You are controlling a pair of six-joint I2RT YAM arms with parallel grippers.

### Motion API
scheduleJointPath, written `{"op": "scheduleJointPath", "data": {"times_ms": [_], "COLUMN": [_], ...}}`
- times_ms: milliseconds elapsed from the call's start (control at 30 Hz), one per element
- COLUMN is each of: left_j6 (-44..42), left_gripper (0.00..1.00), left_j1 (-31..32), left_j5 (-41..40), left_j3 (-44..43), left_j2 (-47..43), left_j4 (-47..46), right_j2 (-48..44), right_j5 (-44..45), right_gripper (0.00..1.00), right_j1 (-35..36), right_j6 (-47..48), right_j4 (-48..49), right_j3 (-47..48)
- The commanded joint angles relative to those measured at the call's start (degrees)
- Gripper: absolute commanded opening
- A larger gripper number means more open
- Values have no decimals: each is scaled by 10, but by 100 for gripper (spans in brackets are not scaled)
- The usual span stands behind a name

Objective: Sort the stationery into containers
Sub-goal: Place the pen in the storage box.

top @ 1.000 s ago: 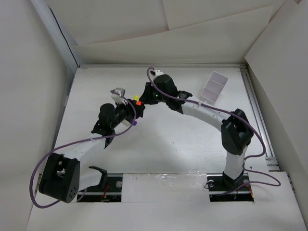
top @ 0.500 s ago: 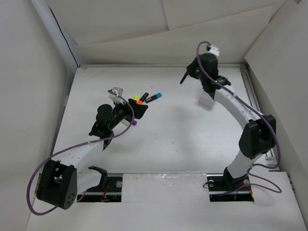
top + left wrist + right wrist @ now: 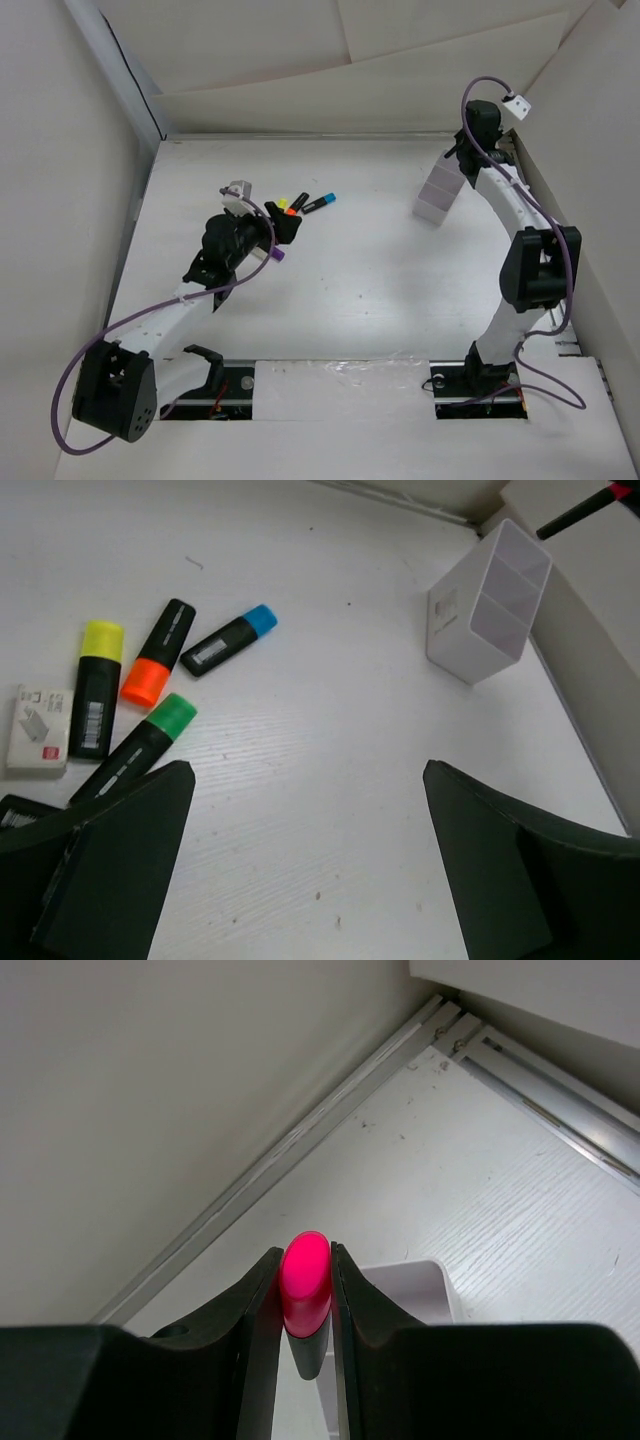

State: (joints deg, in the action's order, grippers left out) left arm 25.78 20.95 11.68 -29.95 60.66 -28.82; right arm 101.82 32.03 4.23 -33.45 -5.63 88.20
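Observation:
Next, I release the pink-capped marker with my right gripper in the white divided container's compartment (image 3: pixel 459 161) (image 3: pixel 402 1295) nearest the metal rail. The marker is now directly above the container.
Several markers lie in a cluster left of centre: yellow-capped (image 3: pixel 97 685), orange-capped (image 3: pixel 157 665), blue-capped (image 3: pixel 228 645) and green-capped (image 3: pixel 140 748). From above only the yellow (image 3: pixel 283 206), orange (image 3: pixel 298 202) and blue (image 3: pixel 318 203) ones and a purple one show. My left gripper (image 3: pixel 305 775) hovers just in front of them, open and holding nothing. The white divided container (image 3: pixel 436 192) stands at the far right. My right gripper (image 3: pixel 305 1265) is shut on a pink-capped marker (image 3: pixel 305 1272) directly above the container (image 3: pixel 405 1290).
A small white boxed item (image 3: pixel 38 730) lies beside the yellow marker. White walls enclose the table, and a metal rail (image 3: pixel 300 1150) runs along the far edge close to my right gripper. The right arm's elbow (image 3: pixel 540 270) stands near the right wall.
My right arm swung from the marker cluster to the far right above the container, carrying the pink-capped marker. My left gripper opened wide and drew back slightly.

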Motion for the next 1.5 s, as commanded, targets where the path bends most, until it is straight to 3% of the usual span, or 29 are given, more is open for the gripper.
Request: {"op": "scheduleJointPath", "data": {"times_ms": [0, 100, 400, 533, 633, 833, 1200, 1467], "left_j6": [17, 31, -15, -18, -18, 10, 16, 22], "left_gripper": [100, 100, 100, 100, 100, 100, 100, 100], "left_j1": [3, 3, 3, 3, 3, -10, -15, -15], "left_j5": [-32, -33, 97, 58, 78, 48, 33, 50], "left_j3": [-39, -54, -82, -77, -82, -46, -32, -27], "left_j2": [-6, 0, 20, 31, 37, -1, -1, 7], "left_j4": [16, 24, 2, 17, 24, 8, 3, -16], "right_j2": [18, 34, 61, 72, 72, 77, 72, 27], "right_j5": [37, 44, 71, 71, 76, 88, 88, 88], "right_gripper": [0, 0, 0, 0, 0, 4, 33, 68], "right_j1": [-14, -14, -14, -14, -9, -4, 8, 19], "right_j6": [4, 17, 34, 34, 34, 34, 34, 34], "right_j4": [15, 15, 15, 15, 20, 20, 31, 31], "right_j3": [49, 61, 62, 62, 50, 37, 10, -3]}}
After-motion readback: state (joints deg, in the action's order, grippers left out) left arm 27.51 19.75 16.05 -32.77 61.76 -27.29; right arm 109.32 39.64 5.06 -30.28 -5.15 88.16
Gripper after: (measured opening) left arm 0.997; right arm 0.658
